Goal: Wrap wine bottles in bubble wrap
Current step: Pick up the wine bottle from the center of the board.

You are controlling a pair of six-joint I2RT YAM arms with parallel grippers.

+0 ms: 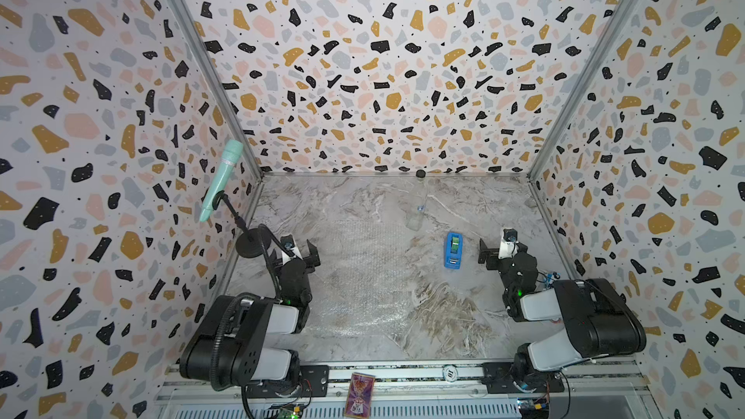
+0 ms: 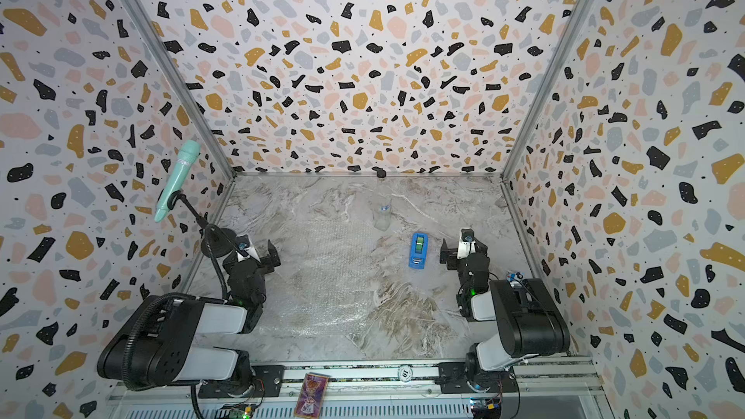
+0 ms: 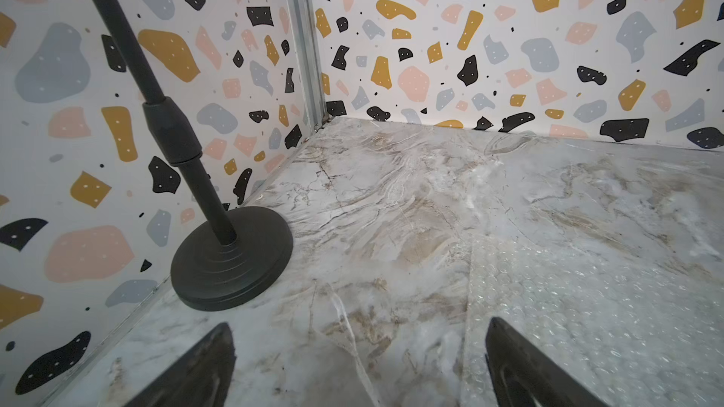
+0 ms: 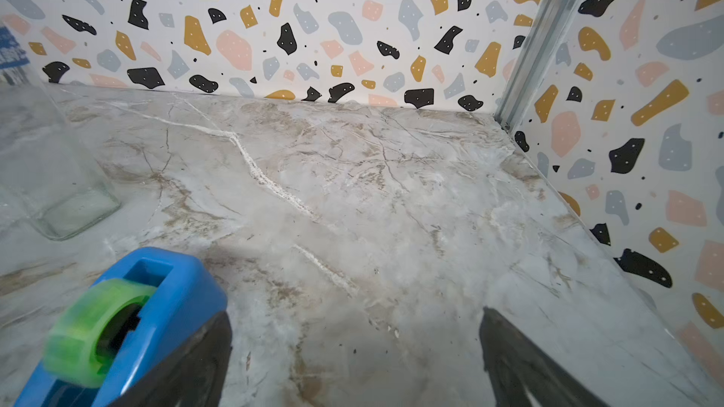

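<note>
The standing wine bottle is next for my right gripper, which should go to it and close on the bottle's clear body point(image 1: 416, 217) point(image 4: 41, 143), below its neck.
The wine bottle point(image 1: 417, 205), clear with a black cap and a small blue mark, stands upright toward the back of the marble table in both top views; its glass base point(image 4: 74, 213) shows in the right wrist view. The bubble wrap point(image 1: 358, 280) lies flat on the table's centre-left, in front of the bottle, and its edge point(image 3: 587, 307) shows in the left wrist view. My left gripper point(image 1: 309, 253) point(image 3: 360, 323) hovers open at the sheet's left edge, holding nothing. My right gripper point(image 1: 485, 253) point(image 4: 354, 312) is open and empty, right of the bottle.
A blue tape dispenser point(image 1: 453, 250) point(image 4: 129, 326) with a green roll sits just left of my right gripper. A mint-green microphone point(image 1: 221, 179) on a black stand with a round base point(image 3: 231, 260) occupies the left wall. A card point(image 1: 358, 395) lies on the front rail.
</note>
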